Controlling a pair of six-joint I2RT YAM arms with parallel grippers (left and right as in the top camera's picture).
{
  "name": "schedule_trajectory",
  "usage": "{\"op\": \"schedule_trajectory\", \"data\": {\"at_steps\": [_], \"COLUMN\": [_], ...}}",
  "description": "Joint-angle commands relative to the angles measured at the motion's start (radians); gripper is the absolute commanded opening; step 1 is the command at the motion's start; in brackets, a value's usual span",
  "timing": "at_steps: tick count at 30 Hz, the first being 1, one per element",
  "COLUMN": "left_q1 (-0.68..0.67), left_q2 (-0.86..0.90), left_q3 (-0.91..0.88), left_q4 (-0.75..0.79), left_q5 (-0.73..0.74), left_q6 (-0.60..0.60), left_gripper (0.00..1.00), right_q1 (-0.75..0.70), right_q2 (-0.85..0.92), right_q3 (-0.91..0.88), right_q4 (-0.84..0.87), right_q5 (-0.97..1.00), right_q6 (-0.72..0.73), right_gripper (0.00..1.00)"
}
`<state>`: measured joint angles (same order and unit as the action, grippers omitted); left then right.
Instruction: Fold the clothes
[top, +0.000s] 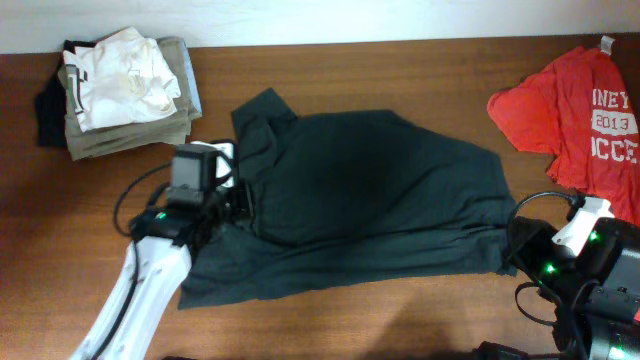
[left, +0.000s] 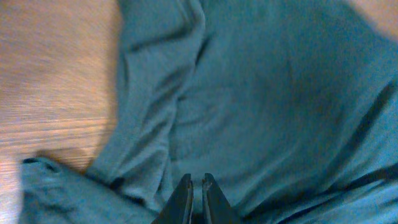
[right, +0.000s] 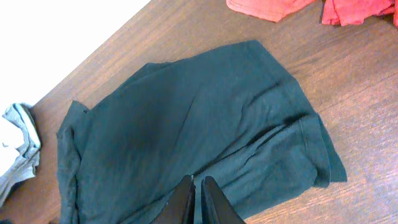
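Note:
The side edge of the dark green T-shirt is doubled inward, so next I open my left gripper, grab the bunched fold (left: 140, 180) and pull it out flat before folding.
The dark green T-shirt (top: 370, 190) lies spread across the middle of the table, with its lower part creased and partly doubled over. It also fills the left wrist view (left: 261, 93) and shows in the right wrist view (right: 186, 118). My left gripper (left: 198, 180) is shut and holds nothing. It sits low over the shirt's left side, by a bunched fold, and shows in the overhead view (top: 240, 197). My right gripper (right: 197, 182) is shut and empty, well above the shirt's near right part. Its arm (top: 575, 255) is at the lower right. I cannot make out the neck label.
A stack of folded white and khaki garments (top: 120, 90) stands at the back left. A red T-shirt with white lettering (top: 585, 110) lies at the back right, and its edge shows in the right wrist view (right: 267, 7). Bare wood table (top: 400, 320) runs along the front.

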<state>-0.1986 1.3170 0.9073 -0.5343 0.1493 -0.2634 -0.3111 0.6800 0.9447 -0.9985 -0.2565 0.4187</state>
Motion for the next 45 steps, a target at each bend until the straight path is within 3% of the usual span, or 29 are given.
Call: {"op": "schedule_trajectory", "data": {"at_steps": [1, 4, 9, 17, 20, 22, 24, 25, 26, 29, 30, 31, 33, 38, 39, 45], "left_q1": [-0.034, 0.0, 0.081, 0.114, 0.114, 0.114, 0.114, 0.114, 0.114, 0.116, 0.116, 0.117, 0.117, 0.159, 0.174, 0.175], "left_q2": [0.16, 0.285, 0.418, 0.515, 0.386, 0.309, 0.333, 0.368, 0.425, 0.541, 0.555, 0.557, 0.557, 0.557, 0.557, 0.557], "left_q3": [0.006, 0.006, 0.006, 0.019, 0.161, 0.197, 0.187, 0.187, 0.187, 0.187, 0.187, 0.187, 0.187, 0.188, 0.188, 0.188], "left_q4": [0.073, 0.167, 0.212, 0.222, 0.031, -0.078, -0.11, -0.109, -0.095, -0.034, -0.018, -0.004, -0.004, 0.023, 0.022, 0.018], "left_q5": [-0.038, -0.074, -0.123, -0.114, -0.195, -0.122, -0.082, -0.081, -0.019, 0.019, 0.019, 0.019, 0.011, 0.004, 0.006, 0.129], "left_q6": [0.079, 0.079, 0.119, 0.149, 0.149, 0.149, 0.15, 0.15, 0.217, 0.254, 0.258, 0.266, 0.28, 0.28, 0.28, 0.281], "left_gripper": [0.04, 0.03, 0.0, 0.0, 0.0, 0.0, 0.41, 0.71, 0.75, 0.73, 0.69, 0.57, 0.49, 0.42, 0.36, 0.29], "right_q1": [-0.003, -0.003, -0.003, -0.003, -0.003, -0.003, -0.003, -0.003, -0.003, -0.003, -0.003, -0.003, -0.003, -0.003, -0.003, -0.003], "right_q2": [0.047, 0.345, 0.614, 0.623, 0.623, 0.623, 0.623, 0.623, 0.623, 0.623, 0.623, 0.623, 0.623, 0.623, 0.623, 0.623], "right_q3": [0.003, 0.003, 0.003, 0.003, 0.003, 0.003, 0.003, 0.003, 0.003, 0.003, 0.003, 0.003, 0.003, 0.003, 0.003, 0.003], "right_q4": [0.06, 0.188, 0.244, 0.283, 0.269, 0.27, 0.269, 0.266, 0.258, 0.251, 0.248, 0.247, 0.247, 0.243, 0.244, 0.243], "right_q5": [0.002, 0.002, 0.017, 0.043, 0.069, 0.069, 0.069, 0.069, 0.069, 0.069, 0.07, 0.07, 0.07, 0.07, 0.07, 0.07], "right_q6": [-0.023, -0.022, -0.049, -0.057, -0.075, -0.075, -0.075, -0.075, -0.075, -0.084, -0.098, -0.098, -0.098, -0.101, -0.101, -0.101], "right_gripper": [0.06, 0.04, 0.04, 0.06, 0.06, 0.07, 0.08, 0.08, 0.08, 0.08, 0.08, 0.08, 0.08, 0.08, 0.08, 0.08]}}
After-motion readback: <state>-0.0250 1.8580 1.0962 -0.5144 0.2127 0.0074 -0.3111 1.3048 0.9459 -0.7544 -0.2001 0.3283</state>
